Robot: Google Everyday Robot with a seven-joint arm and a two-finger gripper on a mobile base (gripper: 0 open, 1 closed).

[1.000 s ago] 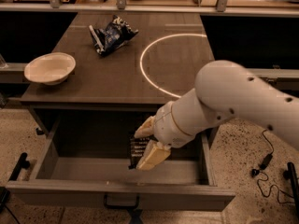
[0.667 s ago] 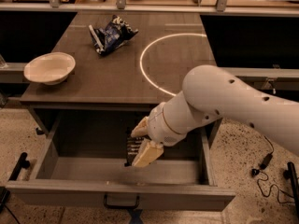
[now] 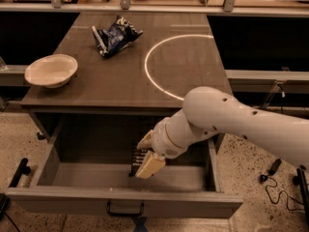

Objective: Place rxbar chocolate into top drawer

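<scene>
I should let go of the rxbar chocolate with my gripper on the middle of the top drawer's bottom (image 3: 145, 163), behind the dark pull handle.
The top drawer (image 3: 58, 197) stands pulled open below the counter, with a dark pull handle (image 3: 125, 210) at its front centre. My gripper (image 3: 145, 157) reaches down into the drawer's middle. It is shut on the rxbar chocolate (image 3: 137, 159), a small dark bar held upright between the pale fingers (image 3: 150, 166), its lower end close to the drawer floor. My white arm (image 3: 231, 124) comes in from the right and hides part of the drawer's right side.
A blue-and-white chip bag (image 3: 114, 36) lies at the back of the counter (image 3: 188, 88). A white bowl (image 3: 51, 70) sits at the counter's left edge. A white circle is marked on the counter top. Cables lie on the speckled floor at right.
My gripper and arm have shifted a little left and lower inside the drawer, still holding the bar. Nothing on the counter has moved.
</scene>
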